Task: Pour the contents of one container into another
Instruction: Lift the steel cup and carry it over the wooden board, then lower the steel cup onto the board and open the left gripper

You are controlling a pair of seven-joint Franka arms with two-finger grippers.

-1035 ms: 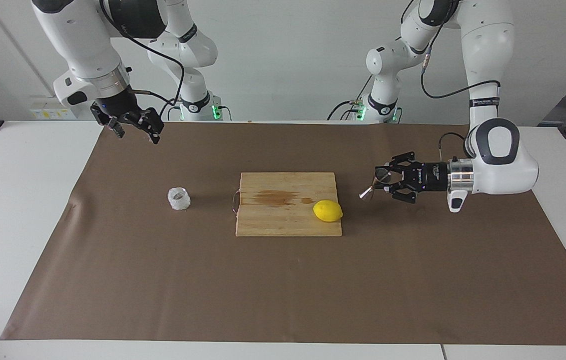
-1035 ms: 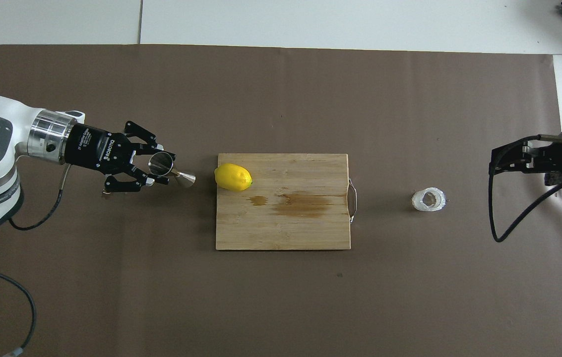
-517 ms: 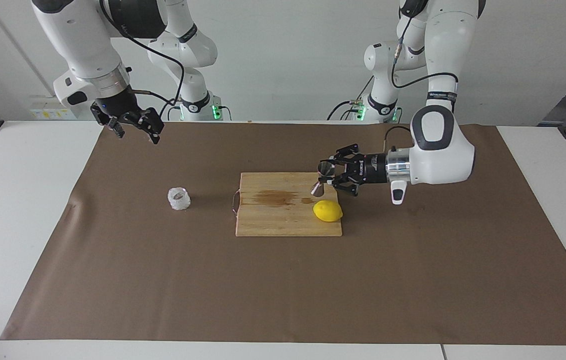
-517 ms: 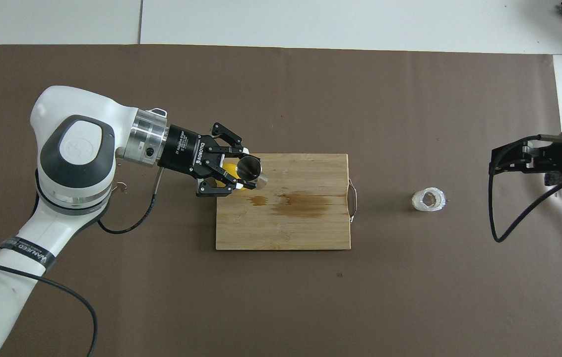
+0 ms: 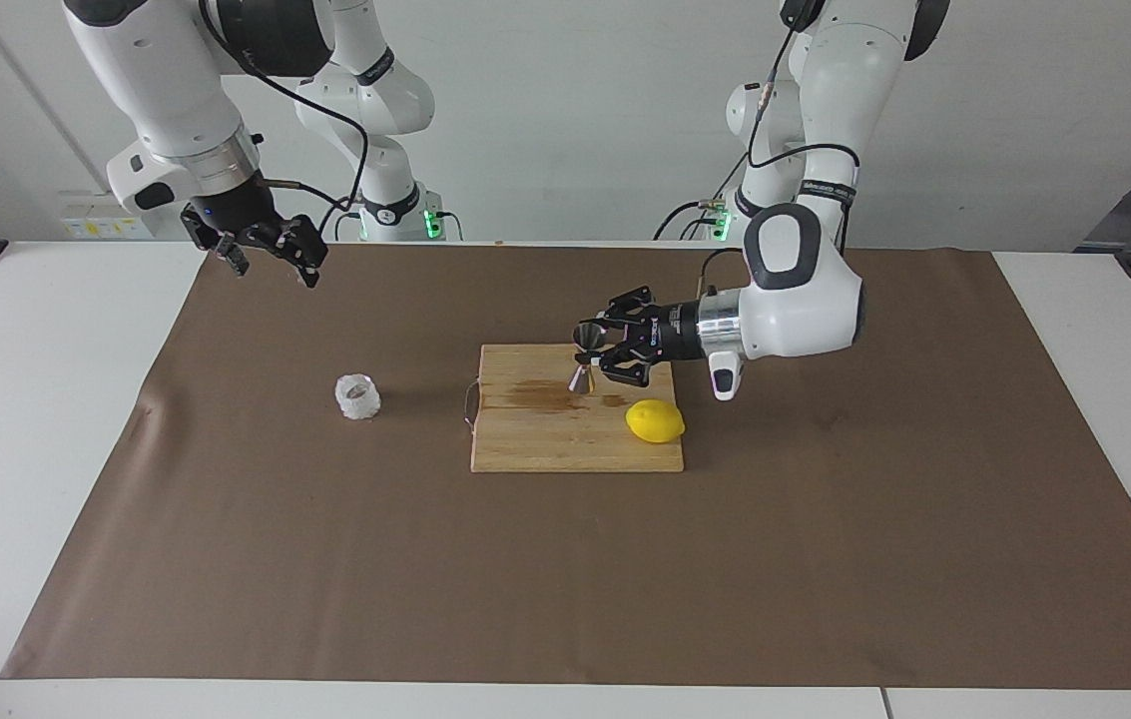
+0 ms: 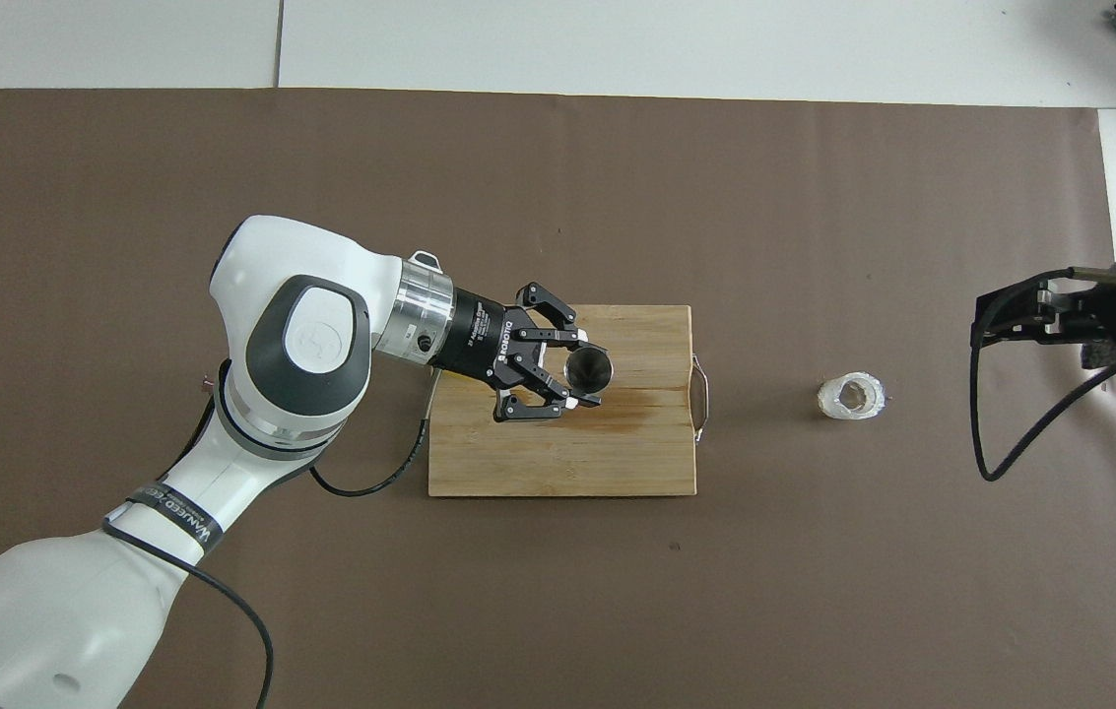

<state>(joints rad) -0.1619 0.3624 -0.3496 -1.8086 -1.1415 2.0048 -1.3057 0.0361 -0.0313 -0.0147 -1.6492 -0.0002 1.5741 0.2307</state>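
Note:
Next, my left gripper sets the slim silver jigger, now held low over the board, upright on the wooden cutting board's wet stain (image 6: 589, 401).
My left gripper (image 5: 597, 352) is shut on the slim silver jigger (image 5: 585, 357) and holds it nearly upright, low over the wooden cutting board (image 5: 565, 444). In the overhead view the jigger's open mouth (image 6: 588, 367) faces up between the fingers of the left gripper (image 6: 569, 370). The squat bumpy glass cup (image 5: 357, 396) stands on the brown mat toward the right arm's end, also seen in the overhead view (image 6: 851, 396). My right gripper (image 5: 268, 252) is open and empty, raised over the mat, and waits.
A yellow lemon (image 5: 655, 420) lies on the board's corner toward the left arm's end; the left arm hides it from above. The board (image 6: 567, 463) has a wet stain and a metal handle (image 6: 701, 398) facing the cup. A brown mat (image 5: 565, 579) covers the table.
My left arm has carried the jigger from over the mat beside the lemon to over the middle of the board, toward the cup. The right arm and the cup have not moved.

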